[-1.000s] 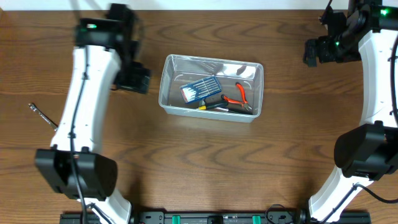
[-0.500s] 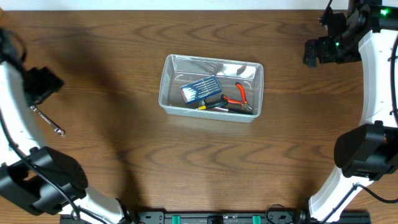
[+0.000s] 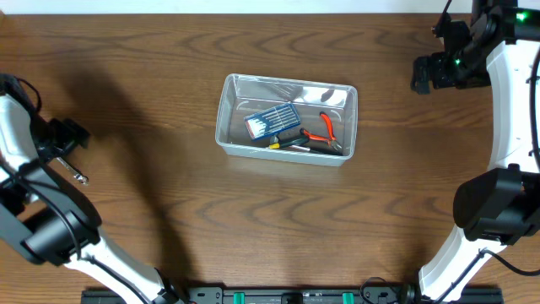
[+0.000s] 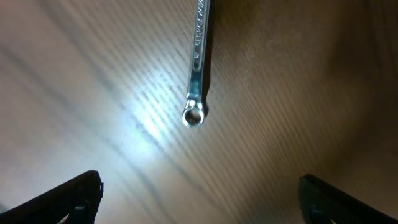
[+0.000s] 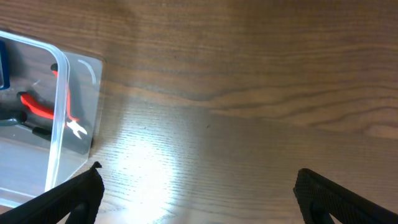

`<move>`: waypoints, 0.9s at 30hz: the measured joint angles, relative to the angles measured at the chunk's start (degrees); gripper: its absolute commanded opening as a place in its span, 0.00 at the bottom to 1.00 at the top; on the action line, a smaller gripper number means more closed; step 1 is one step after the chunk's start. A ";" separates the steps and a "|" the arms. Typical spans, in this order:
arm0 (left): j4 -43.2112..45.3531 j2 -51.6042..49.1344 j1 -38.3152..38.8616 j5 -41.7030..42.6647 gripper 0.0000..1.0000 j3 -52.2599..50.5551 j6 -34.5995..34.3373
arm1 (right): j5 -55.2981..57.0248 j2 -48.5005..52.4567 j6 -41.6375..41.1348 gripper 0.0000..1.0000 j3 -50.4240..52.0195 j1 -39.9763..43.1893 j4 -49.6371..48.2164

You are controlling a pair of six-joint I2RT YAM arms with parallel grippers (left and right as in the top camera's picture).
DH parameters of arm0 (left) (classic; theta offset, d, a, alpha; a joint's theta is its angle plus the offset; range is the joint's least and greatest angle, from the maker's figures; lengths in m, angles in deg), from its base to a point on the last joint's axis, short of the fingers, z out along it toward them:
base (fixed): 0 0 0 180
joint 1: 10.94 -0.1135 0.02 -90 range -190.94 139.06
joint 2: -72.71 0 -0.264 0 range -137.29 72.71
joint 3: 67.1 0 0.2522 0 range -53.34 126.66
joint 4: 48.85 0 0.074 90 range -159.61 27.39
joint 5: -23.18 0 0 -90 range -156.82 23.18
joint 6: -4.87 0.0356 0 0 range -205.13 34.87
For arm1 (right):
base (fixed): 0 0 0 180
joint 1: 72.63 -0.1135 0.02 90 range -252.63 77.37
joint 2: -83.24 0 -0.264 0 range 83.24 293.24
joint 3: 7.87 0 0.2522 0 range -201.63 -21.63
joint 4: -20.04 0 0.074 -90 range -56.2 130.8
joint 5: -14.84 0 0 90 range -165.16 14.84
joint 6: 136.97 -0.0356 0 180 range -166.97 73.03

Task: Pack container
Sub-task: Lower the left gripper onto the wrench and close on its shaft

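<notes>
My left gripper should grip the silver wrench's handle (image 3: 67, 165) (image 4: 197, 60), at the spot where the stamped part ends near the exposed ring.
The clear plastic container (image 3: 232, 139) sits mid-table and holds a blue bit case (image 3: 272, 119), red-handled pliers (image 3: 324, 130) and dark tools. A small silver wrench (image 3: 74, 174) lies on the table at the far left. It runs from the top centre to the middle of the left wrist view (image 4: 196, 74). My left gripper (image 3: 69, 135) hangs just above the wrench, open and empty (image 4: 199, 199). My right gripper (image 3: 424, 72) is open and empty at the far right (image 5: 199, 193). The container's corner with the pliers shows in the right wrist view (image 5: 59, 124).
Wooden tabletop (image 3: 278, 219) all around the container. The table's back edge runs along the top of the overhead view.
My left arm has swung from beside the container out to the far left edge and down over the wrench. The right arm has not moved.
</notes>
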 measured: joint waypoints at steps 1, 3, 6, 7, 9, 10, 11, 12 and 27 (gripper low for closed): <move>0.28 -1.01 -0.04 0.04 0.98 0.00 0.26 | 0.00 0.00 -0.02 0.99 0.00 0.00 0.11; 0.79 -2.86 -0.28 0.04 0.98 -0.09 0.98 | 0.02 0.00 -0.02 0.99 0.00 0.00 0.46; 1.86 -4.24 -1.03 0.07 0.98 -0.11 2.14 | 0.00 0.00 -0.02 0.99 0.00 0.00 0.74; 2.36 -4.42 -1.31 0.07 0.98 -0.11 2.40 | 0.00 0.00 -0.02 0.99 0.00 0.00 0.76; 3.32 -4.52 -1.77 0.07 0.98 -0.11 3.10 | 0.00 0.00 -0.02 0.99 0.00 0.00 0.87; 3.76 -4.59 -1.95 0.07 0.98 -0.11 3.26 | 0.00 0.00 -0.02 0.99 0.00 0.00 1.05; 4.04 -4.63 -2.03 0.04 0.98 -0.11 3.34 | 0.00 0.00 0.00 0.99 0.00 0.00 1.20; 4.44 -4.72 -2.12 0.09 0.98 -0.11 3.43 | 0.02 0.00 -0.02 0.99 0.00 0.00 1.29; 10.49 -7.63 -2.78 0.74 0.98 -0.11 4.15 | 0.00 0.00 -0.02 0.99 0.00 0.00 3.04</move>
